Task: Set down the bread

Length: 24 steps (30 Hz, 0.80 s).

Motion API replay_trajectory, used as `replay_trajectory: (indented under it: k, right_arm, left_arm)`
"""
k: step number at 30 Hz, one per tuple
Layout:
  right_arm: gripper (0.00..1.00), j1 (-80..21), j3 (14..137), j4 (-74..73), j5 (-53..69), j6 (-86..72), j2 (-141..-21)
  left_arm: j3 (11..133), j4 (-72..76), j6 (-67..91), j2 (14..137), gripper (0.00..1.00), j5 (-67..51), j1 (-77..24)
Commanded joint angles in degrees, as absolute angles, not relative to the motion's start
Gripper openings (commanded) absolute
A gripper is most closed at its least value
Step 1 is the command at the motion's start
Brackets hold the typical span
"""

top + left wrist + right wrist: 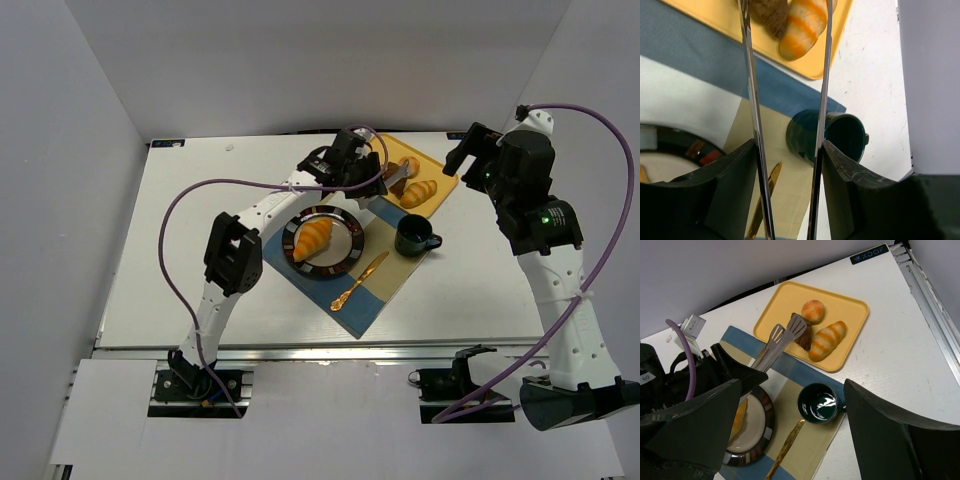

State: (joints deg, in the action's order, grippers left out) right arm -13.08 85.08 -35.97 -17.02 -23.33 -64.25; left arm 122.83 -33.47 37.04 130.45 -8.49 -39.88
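Note:
Next, my left gripper lets go of the dark brown bread on the striped plate (pixel 342 233) (pixel 677 174), beside the croissant towards the mug.
A yellow tray (pixel 855 335) at the back holds a round bun (pixel 812 311), a dark brown bread (pixel 805 337) and a striped orange roll (pixel 827 340). My left gripper (pixel 352 160) holds metal tongs (pixel 777 342). The tongs' tips are spread and hover at the dark bread's left side. In the left wrist view the gripper (pixel 788 150) has the two tong arms (pixel 751 75) between its fingers. The dark bread (pixel 771 12) and the roll (pixel 802 25) show between the arms. A croissant (pixel 314 238) lies on the striped plate (pixel 352 250). My right gripper (pixel 470 155) is open and empty, raised at the tray's right.
A dark green mug (pixel 412 238) stands on the blue and beige placemat (pixel 385 290), right of the plate. A gold knife (pixel 360 281) lies between plate and mat edge. The left arm reaches across the mat towards the tray.

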Motion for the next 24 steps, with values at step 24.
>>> replay_trajectory:
  k: [24]
  right_arm:
    - [0.89,-11.6,85.43,-32.52,-16.61,-21.0,-65.39]
  left_arm:
    - [127.79,-36.82,36.21,134.21,0.61,-7.65,-39.9]
